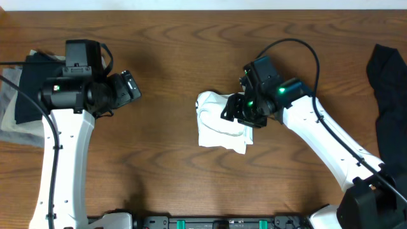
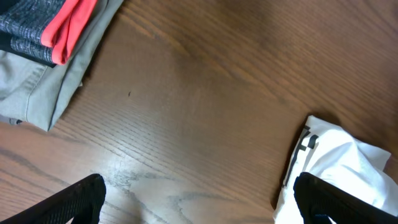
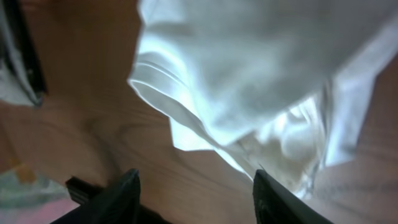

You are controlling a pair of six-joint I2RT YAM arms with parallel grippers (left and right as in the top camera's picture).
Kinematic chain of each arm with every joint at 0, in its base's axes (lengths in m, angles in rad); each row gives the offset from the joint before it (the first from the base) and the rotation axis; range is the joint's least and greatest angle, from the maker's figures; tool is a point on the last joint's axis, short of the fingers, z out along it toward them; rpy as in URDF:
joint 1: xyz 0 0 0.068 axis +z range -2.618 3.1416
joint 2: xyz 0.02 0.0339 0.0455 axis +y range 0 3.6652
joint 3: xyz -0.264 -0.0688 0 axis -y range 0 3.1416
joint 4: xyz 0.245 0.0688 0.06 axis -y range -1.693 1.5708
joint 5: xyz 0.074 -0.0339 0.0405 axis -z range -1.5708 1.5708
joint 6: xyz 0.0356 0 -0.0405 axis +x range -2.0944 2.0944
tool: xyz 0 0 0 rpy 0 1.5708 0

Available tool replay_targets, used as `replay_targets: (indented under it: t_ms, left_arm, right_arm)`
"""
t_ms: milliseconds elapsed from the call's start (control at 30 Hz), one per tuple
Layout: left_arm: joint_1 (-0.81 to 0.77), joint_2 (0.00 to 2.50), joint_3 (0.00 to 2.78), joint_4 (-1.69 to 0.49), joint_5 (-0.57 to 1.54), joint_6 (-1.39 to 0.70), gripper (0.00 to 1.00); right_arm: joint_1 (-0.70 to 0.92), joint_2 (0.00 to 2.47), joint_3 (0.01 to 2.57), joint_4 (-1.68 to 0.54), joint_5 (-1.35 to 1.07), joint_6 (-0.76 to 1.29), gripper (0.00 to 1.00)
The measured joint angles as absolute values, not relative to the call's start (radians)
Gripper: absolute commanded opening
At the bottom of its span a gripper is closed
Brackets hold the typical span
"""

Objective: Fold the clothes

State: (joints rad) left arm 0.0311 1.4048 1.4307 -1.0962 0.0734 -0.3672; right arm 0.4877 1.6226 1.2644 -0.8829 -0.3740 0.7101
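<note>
Next, my right gripper pinches the T-shirt's loose fold (image 3: 258, 127) and pulls it back toward the far side, because the white T-shirt's top layer lies doubled over the bundle.
The clothes, a white T-shirt (image 1: 219, 129), lie in a crumpled, partly folded bundle at the table's middle. My right gripper (image 1: 231, 113) hovers at the bundle's right edge. In the right wrist view it (image 3: 196, 186) stands open with bare wood between its fingers (image 3: 124, 190), and the white shirt (image 3: 249, 74) fills the space just beyond them. My left gripper (image 1: 132, 88) is well to the left of the shirt, over bare table. In the left wrist view it (image 2: 202, 202) is wide open and holds nothing, with the shirt (image 2: 339, 158) behind its right finger (image 2: 323, 199).
A stack of garments lies at the table's left edge (image 1: 19, 95); it is an olive-grey piece (image 2: 43, 93) under a black one with a red band (image 2: 68, 25). A black garment (image 1: 388, 95) hangs at the right edge.
</note>
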Motion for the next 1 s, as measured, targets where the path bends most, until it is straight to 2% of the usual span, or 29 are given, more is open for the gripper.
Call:
replay_targets:
  t_ms: [300,633,1000]
  left_arm:
    - [0.031,1.427,1.431,-1.096,0.071,-0.367,0.98]
    - [0.031,1.427,1.431,-1.096,0.071,-0.367,0.98]
    - [0.031,1.427,1.431,-1.097,0.071,-0.367,0.98]
  right_arm:
    - [0.519,1.623,1.212,-0.803,-0.261,0.849,0.52]
    - [0.519,1.623,1.158,-0.745,-0.263,0.925,0.52]
    - [0.543,1.629,1.105,-0.647,-0.277,0.997,0.45]
